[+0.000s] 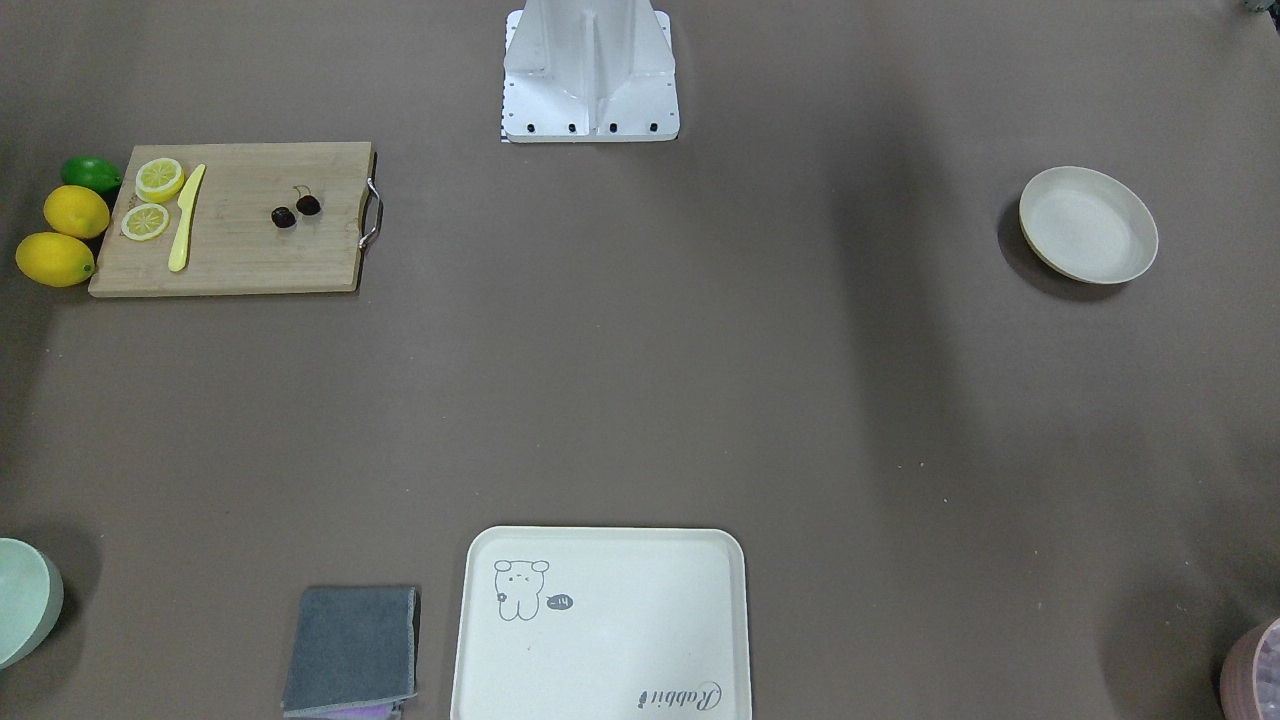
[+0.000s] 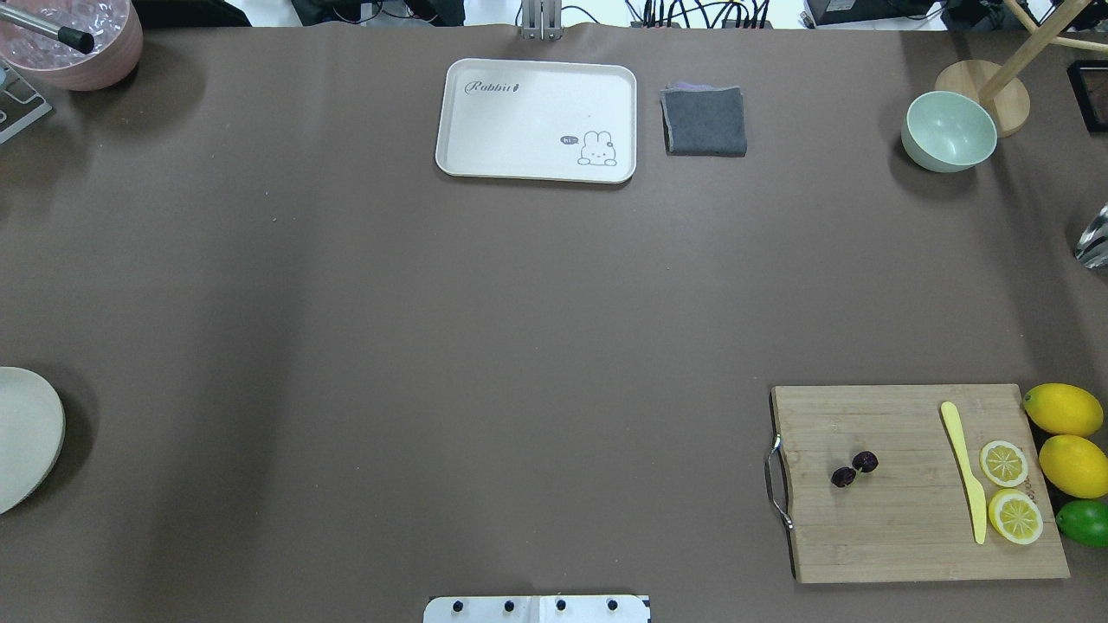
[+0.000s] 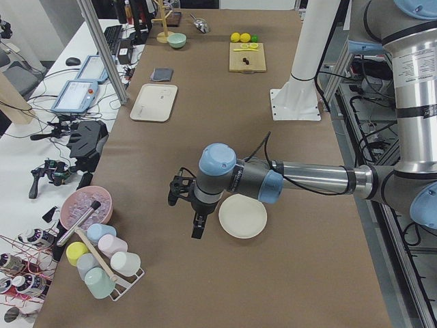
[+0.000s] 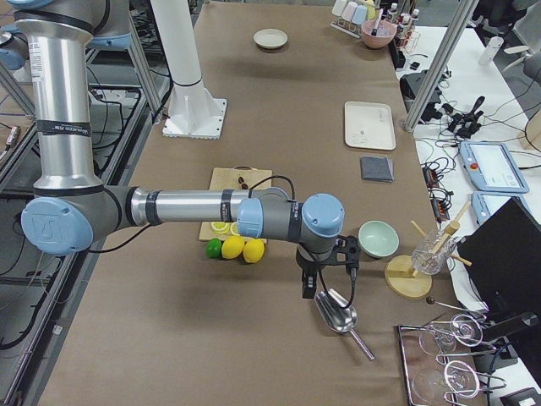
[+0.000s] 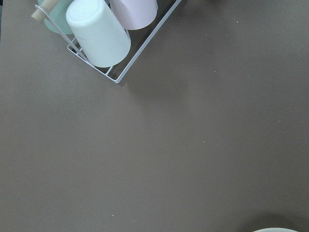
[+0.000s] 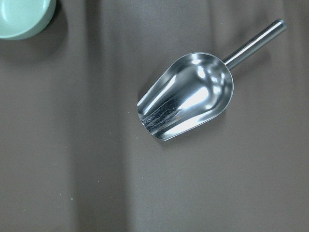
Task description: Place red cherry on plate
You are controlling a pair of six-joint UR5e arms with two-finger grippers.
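I will move my left gripper to the plate next and close it on the plate's rim point(image 1: 1155, 234), on the side farthest from the cutting board.
The red cherry point(image 2: 854, 468), a pair of tiny dark fruits joined by stems, lies on a wooden cutting board point(image 2: 909, 536) at the table's near right; it also shows as the cherry point(image 1: 296, 211). The plate point(image 1: 1088, 224), round and cream-white, sits far off at the table's left end, cut by the frame edge as the plate point(image 2: 22, 437). My left gripper point(image 3: 186, 205) hangs beside the plate point(image 3: 242, 216), over the table's left end. My right gripper point(image 4: 328, 283) hovers over a metal scoop point(image 4: 338, 313), beyond the lemons. Both grippers are open.
On the board lie a yellow knife point(image 2: 965, 480) and lemon slices point(image 2: 1004, 463); whole lemons point(image 2: 1063, 408) and a lime point(image 2: 1084, 522) sit beside it. A rabbit-print tray point(image 2: 537, 112), grey cloth point(image 2: 704, 121) and mint bowl point(image 2: 950, 130) line the far edge. A cup rack point(image 5: 99, 31) stands near the left gripper.
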